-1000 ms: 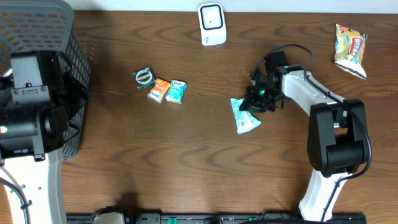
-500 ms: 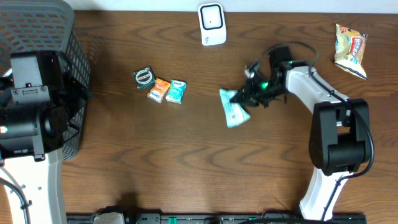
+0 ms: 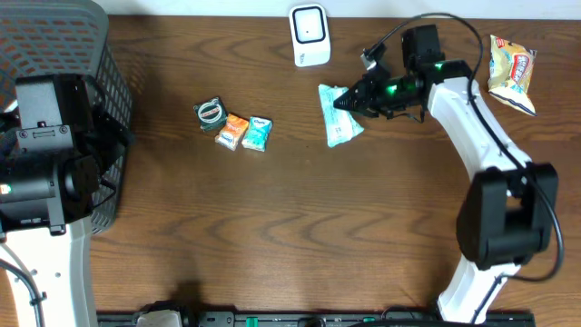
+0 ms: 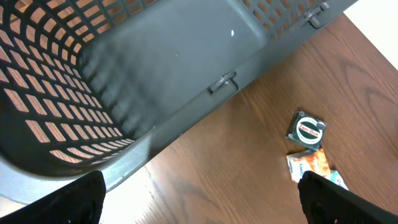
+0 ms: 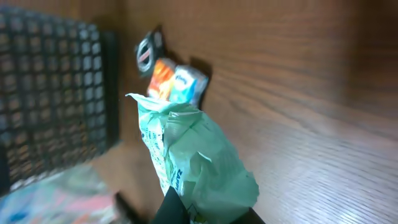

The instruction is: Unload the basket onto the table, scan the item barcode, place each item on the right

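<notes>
I should use my right gripper to set the pale green packet, now hanging beside the barcode scanner, down midway point(image 3: 393, 135) between the teal packet and the yellow chip bag.
A pale green snack packet point(image 3: 338, 116) hangs in my right gripper point(image 3: 351, 102), which is shut on its right-hand end. It sits just right of and slightly in front of the white barcode scanner point(image 3: 310, 36) at the table's far edge. In the right wrist view the crinkled packet point(image 5: 193, 162) fills the middle, pinched between the dark fingers at the bottom edge point(image 5: 211, 216). My left gripper point(image 4: 211, 210) is open with nothing between its fingers, hovering by the basket at the far left. No barcode is legible in any view.
A dark mesh basket point(image 3: 102, 54) stands at the left; it fills the left and upper part of the left wrist view. A square dark green box with a round label point(image 3: 211, 113), an orange packet point(image 3: 235, 131) and a teal packet point(image 3: 258, 133) lie left of centre. A yellow chip bag point(image 3: 511, 73) lies far right.
My right gripper has lifted the green packet off the middle of the table, carrying it left and then toward the far edge, close to the scanner. The left arm has not moved.
</notes>
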You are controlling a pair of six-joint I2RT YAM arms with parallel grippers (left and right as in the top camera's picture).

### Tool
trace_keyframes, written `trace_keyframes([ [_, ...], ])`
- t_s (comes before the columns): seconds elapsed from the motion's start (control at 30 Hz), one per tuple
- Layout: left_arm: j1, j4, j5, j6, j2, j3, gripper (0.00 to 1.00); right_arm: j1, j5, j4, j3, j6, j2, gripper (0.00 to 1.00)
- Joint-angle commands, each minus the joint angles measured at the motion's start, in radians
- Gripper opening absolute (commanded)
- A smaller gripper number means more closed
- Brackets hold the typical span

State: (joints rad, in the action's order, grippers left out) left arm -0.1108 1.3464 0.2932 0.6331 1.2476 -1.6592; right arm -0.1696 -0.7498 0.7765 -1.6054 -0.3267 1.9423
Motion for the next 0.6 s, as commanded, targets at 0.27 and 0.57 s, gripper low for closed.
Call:
trace_keyframes([
  [0.27,-0.005,0.003,0.01,0.016,0.001,0.005,0.97,-0.144,0.404,-0.019,-0.025,-0.197,-0.147,0.01],
  [0.57,-0.005,0.003,0.01,0.016,0.001,0.005,0.97,-0.152,0.403,-0.024,-0.025,-0.226,-0.147,0.01],
])
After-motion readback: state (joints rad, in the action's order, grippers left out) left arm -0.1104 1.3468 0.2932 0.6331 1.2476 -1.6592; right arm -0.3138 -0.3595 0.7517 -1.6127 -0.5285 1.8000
